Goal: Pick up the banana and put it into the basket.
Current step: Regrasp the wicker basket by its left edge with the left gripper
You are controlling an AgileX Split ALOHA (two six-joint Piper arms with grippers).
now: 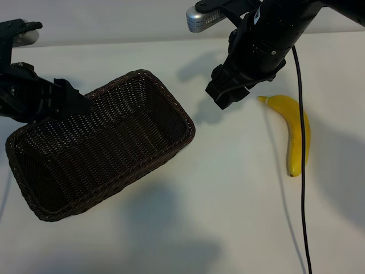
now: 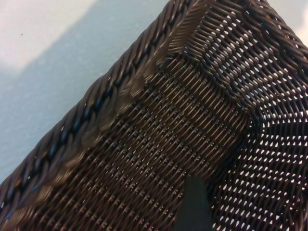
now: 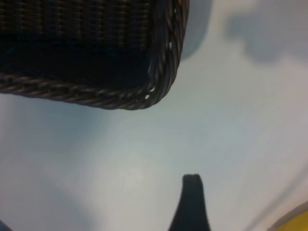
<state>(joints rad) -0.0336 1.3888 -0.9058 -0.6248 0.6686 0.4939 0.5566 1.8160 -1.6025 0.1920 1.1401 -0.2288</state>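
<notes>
Next, I take hold of the basket with my left gripper by the rim of its short side [image 1: 16,173], the one farthest from the banana.
The yellow banana [image 1: 296,134] lies on the white table at the right, clear of both arms. To its left stands the dark-brown wicker basket [image 1: 171,97], with nothing in it. My right gripper [image 1: 228,96] hangs open above the table between the basket and the banana's stem end. One of its fingers [image 3: 191,202] shows over bare table, and a yellow edge of the banana [image 3: 297,219] sits at the corner of that view. My left gripper [image 1: 71,101] is open over the basket's far left rim [image 2: 72,139], with one finger [image 2: 195,207] inside the basket.
The white tabletop [image 1: 228,200] stretches open in front of the basket and the banana. A black cable [image 1: 302,188] hangs from the right arm and crosses over the banana. A silver camera housing [image 1: 199,20] sticks out from the right arm at the top.
</notes>
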